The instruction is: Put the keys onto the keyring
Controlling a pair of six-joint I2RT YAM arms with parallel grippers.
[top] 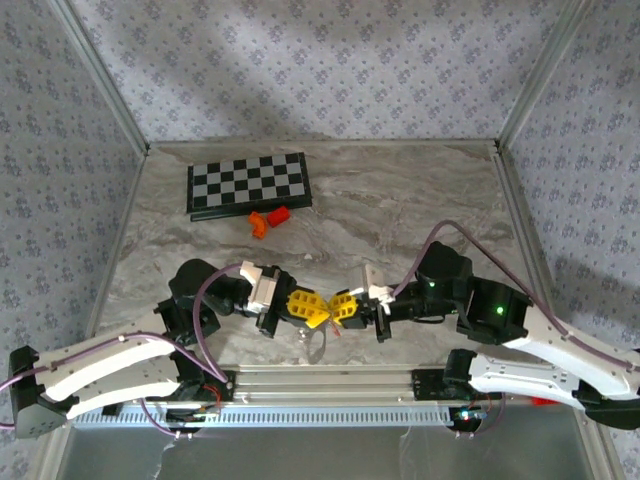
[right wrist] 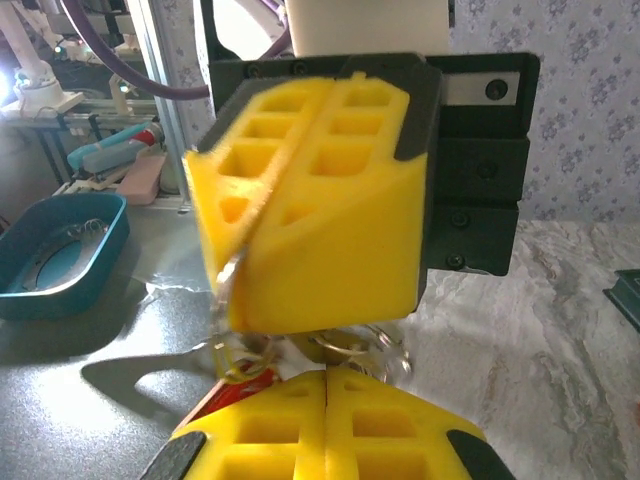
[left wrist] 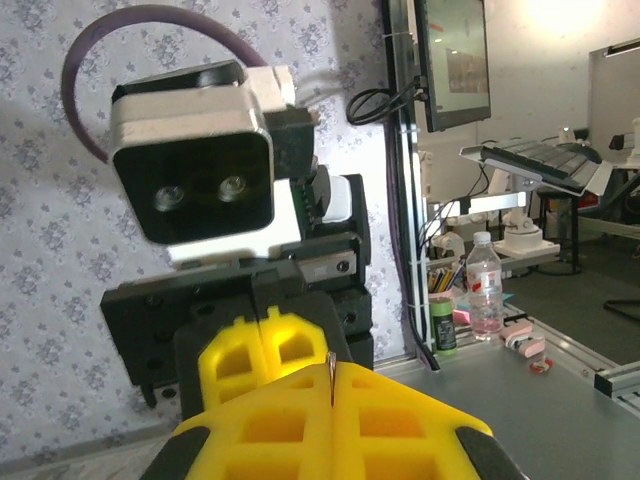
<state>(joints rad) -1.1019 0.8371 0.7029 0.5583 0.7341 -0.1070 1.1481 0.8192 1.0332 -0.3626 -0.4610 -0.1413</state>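
The thin silver edge in my left gripper slants beside the shut fingers of my right gripper, so my right gripper will open, turn square and pinch that silver edge (right wrist: 223, 297).
My two grippers meet tip to tip above the near middle of the table. The left gripper (top: 316, 308) is shut on a thin silver key (left wrist: 331, 377), whose edge pokes up from the seam between the yellow pads. In the right wrist view this key (right wrist: 227, 282) shows at the left edge of the left gripper's fingers (right wrist: 330, 200). The right gripper (top: 342, 306) is shut on the keyring. Its silver wire ring (right wrist: 352, 346) sits just above the shut pads (right wrist: 300, 425), and the red tag (right wrist: 236, 386) hangs to the left below them.
A black and white chessboard (top: 249, 185) lies at the back left with two orange blocks (top: 269, 218) just in front of it. Patterned walls close in the marble table (top: 420, 200) on three sides. A teal tray (right wrist: 60, 250) stands beyond the near edge.
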